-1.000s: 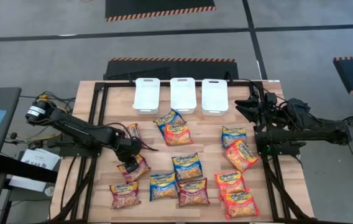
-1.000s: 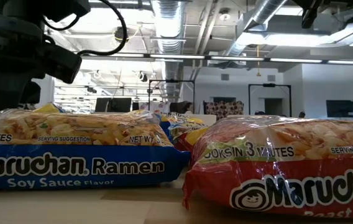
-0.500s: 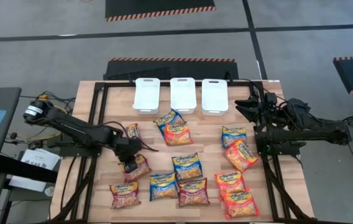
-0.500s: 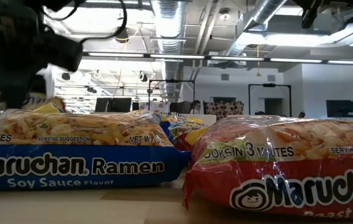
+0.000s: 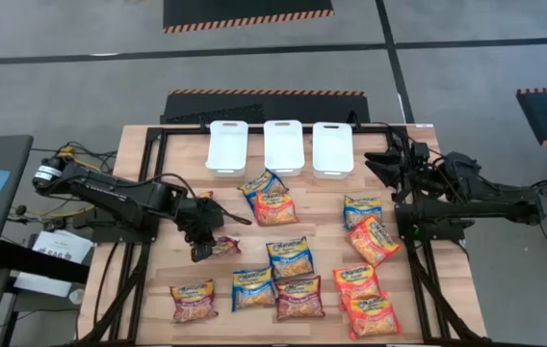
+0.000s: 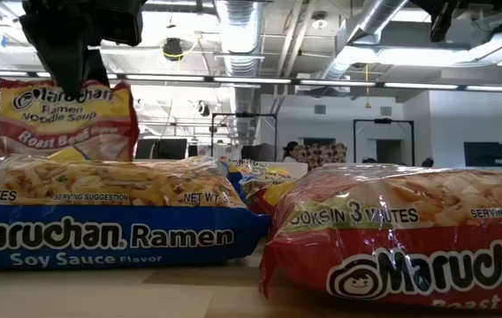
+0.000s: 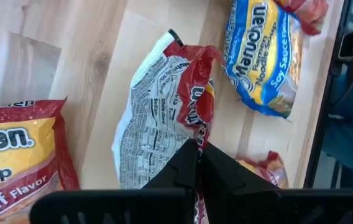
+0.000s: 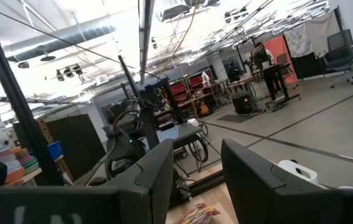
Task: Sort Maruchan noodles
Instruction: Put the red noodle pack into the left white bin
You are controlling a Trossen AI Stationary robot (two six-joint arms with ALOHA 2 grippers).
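The maroon packet is pinched near its edge in my left gripper, with its white back sticking out one side, so next I lower it and grip nearer its middle [image 7: 173, 115].
My left gripper [image 5: 199, 251] is over the left half of the table, shut on a maroon Maruchan noodle packet [image 6: 65, 119] that hangs below it. Its printed white back [image 7: 151, 124] faces the wrist camera. Several other noodle packets, blue, orange and maroon, lie flat on the wooden table [image 5: 331, 207], among them a blue one [image 5: 253, 286] and a maroon one [image 5: 193, 300] nearby. My right gripper [image 5: 377, 162] waits open at the table's far right, with nothing between its fingers [image 8: 158, 165]. My left gripper pinches the maroon packet's top edge [image 7: 200, 129] between its two fingers, coming from above and pointing down. The packet hangs upright below the fingers, crumpled near the hold. Its lower end is hidden behind the blue packet [image 6: 101, 212] in the low view.
Three white bins [image 5: 227, 146] [image 5: 283, 145] [image 5: 332, 147] stand in a row at the far edge. Packets cluster mid-table [image 5: 269, 198], near the front [image 5: 291, 256] and on the right [image 5: 373, 239]. A maroon packet [image 5: 205, 200] lies partly under the left arm.
My left gripper has shut on the maroon packet that lay on the table and has gone up with it. The packet has swung from lying flat to hanging upright under the fingers.
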